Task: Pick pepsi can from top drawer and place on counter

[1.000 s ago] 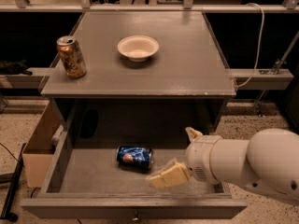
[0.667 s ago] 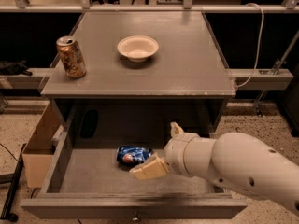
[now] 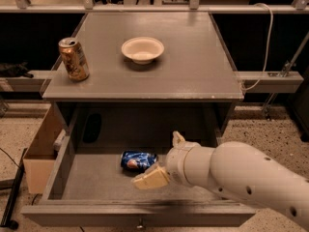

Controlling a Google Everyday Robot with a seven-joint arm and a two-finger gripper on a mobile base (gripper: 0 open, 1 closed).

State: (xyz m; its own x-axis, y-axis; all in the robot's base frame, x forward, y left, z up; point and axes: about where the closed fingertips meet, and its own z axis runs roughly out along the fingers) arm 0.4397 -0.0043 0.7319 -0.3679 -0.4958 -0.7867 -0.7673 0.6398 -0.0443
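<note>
My gripper should close on the end of the pepsi can (image 3: 148, 162) nearest the white arm, so the can's far end sticks out of the fingers.
The pepsi can (image 3: 139, 160) lies on its side on the floor of the open top drawer (image 3: 96, 185), a little left of the middle. My gripper (image 3: 164, 159) is inside the drawer just right of the can, at the end of a thick white arm that comes in from the lower right. It is open: one tan finger (image 3: 150, 179) sits in front of the can's right end, and the other finger (image 3: 177, 138) stands behind and to the right. The can is not between them. The grey counter (image 3: 188, 66) lies above the drawer.
A white bowl (image 3: 142, 49) sits mid-counter and a gold-brown can (image 3: 74, 58) stands at its left edge. A tan wooden box (image 3: 41, 149) hangs left of the drawer. A small knob (image 3: 140, 223) is on the drawer front. A white cable (image 3: 268, 37) runs at the right.
My gripper has moved left inside the drawer, from the right part towards the pepsi can. The can has not moved.
</note>
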